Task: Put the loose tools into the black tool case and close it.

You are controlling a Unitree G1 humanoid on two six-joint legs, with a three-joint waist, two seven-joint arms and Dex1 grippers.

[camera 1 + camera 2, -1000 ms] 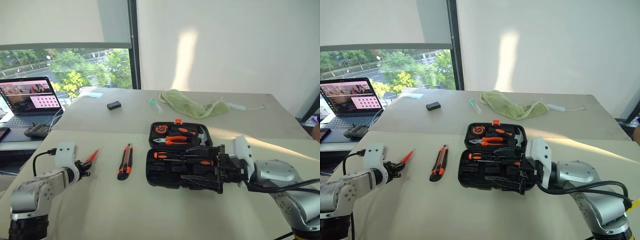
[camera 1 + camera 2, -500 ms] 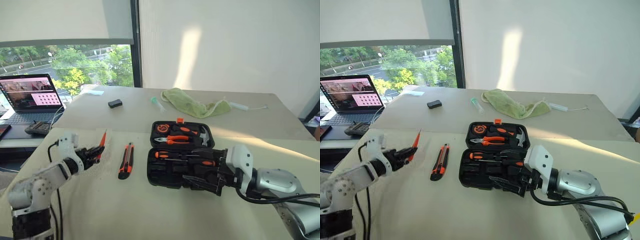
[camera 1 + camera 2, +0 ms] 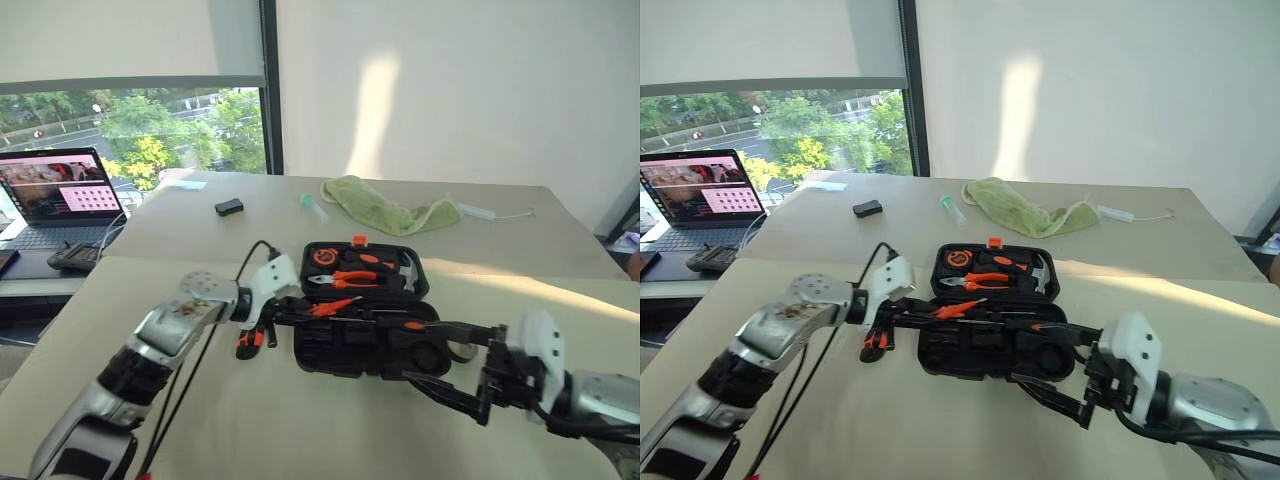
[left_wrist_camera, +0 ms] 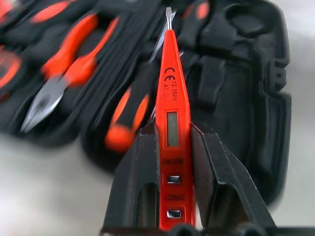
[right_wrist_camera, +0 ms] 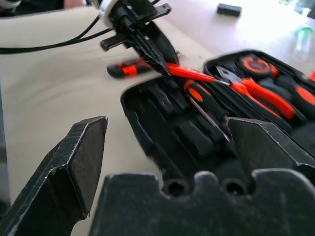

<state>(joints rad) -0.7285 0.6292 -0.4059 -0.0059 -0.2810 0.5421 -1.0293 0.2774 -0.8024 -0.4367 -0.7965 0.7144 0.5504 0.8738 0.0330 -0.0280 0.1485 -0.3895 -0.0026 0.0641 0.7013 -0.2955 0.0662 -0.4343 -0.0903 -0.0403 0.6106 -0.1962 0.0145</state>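
Observation:
Next, my left gripper lets go of the tester screwdriver in the moulded slot (image 3: 340, 326) (image 4: 171, 119) next to the orange-and-black screwdriver in the near half of the case.
The black tool case (image 3: 345, 352) lies open mid-table, with pliers (image 3: 350, 279) in its far half. A screwdriver (image 5: 202, 96) with an orange-and-black handle rests in the near half. My left gripper (image 3: 292, 316) is shut on the slim orange tester screwdriver (image 4: 172, 123), holding it over the case's near half with the tip aimed across the moulded slots. On the table just left of the case lies the utility knife (image 3: 248, 342), partly behind that gripper. My right gripper (image 3: 408, 352) hovers open at the case's near right corner, holding nothing.
A laptop (image 3: 60, 195) and a dark handset (image 3: 75, 258) sit at the far left. On the far table lie a small black box (image 3: 229, 208), a clear tube (image 3: 312, 208), a green cloth (image 3: 385, 212) and a white cable (image 3: 490, 213).
My left gripper has swung from the table's left side to above the open case, carrying the tester screwdriver and rolling its wrist. My right gripper has pulled back off the case toward the near right.

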